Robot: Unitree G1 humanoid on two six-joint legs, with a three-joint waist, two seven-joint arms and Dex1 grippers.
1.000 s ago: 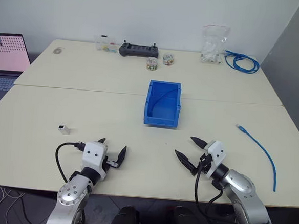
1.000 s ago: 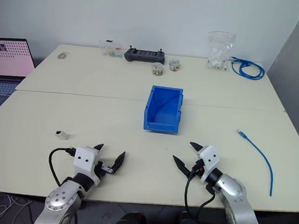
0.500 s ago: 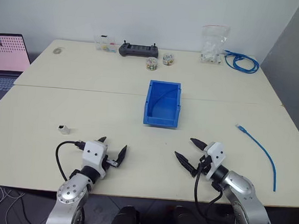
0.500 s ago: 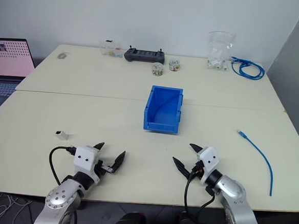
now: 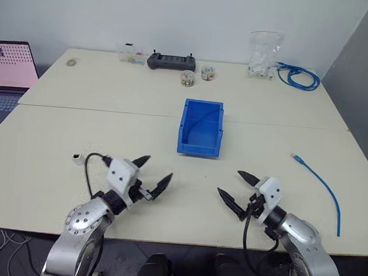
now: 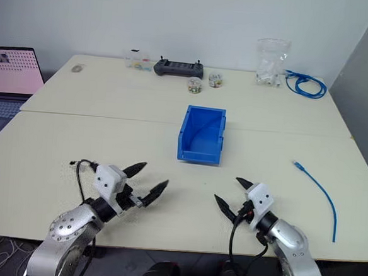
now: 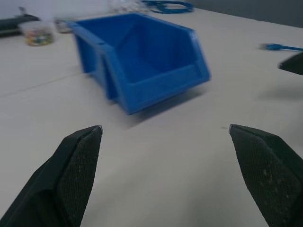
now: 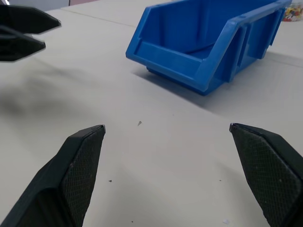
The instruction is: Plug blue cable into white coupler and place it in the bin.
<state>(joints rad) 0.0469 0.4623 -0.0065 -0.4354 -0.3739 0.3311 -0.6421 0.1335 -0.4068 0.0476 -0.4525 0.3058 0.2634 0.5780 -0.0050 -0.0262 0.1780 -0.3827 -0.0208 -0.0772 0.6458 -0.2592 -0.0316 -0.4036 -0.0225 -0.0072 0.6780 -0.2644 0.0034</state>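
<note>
The right gripper needs to grip the cord of the loose blue cable [image 5: 324, 183] near its middle, well behind its clear plug, leaving the plug free.
The blue bin [image 5: 201, 128] stands open-topped at the middle of the table, its lowered lip toward me. The blue cable [image 5: 323, 181] lies loose on the right, its clear plug [image 5: 294, 157] at the far end. The white coupler [image 5: 76, 157] sits on the left, just behind my left arm. My left gripper [image 5: 158, 168] hovers open and empty near the front edge, pointing toward the bin [image 7: 142, 56]. My right gripper [image 5: 229, 183] is open and empty too, angled at the bin [image 8: 208, 42] from the right. Both wrist views show wide-spread fingers with bare table between them.
Along the far edge are a black controller [image 5: 170, 61], two small jars [image 5: 187, 79], a clear box [image 5: 129, 54], a plastic bag [image 5: 264, 52] and a coiled bundle of blue cable [image 5: 299, 76]. A laptop [image 5: 5, 75] stands off the left side.
My left gripper has risen and swung to the right, turning toward the bin. The right gripper shifted slightly. Both stayed open; the bin, cable and coupler have not moved.
</note>
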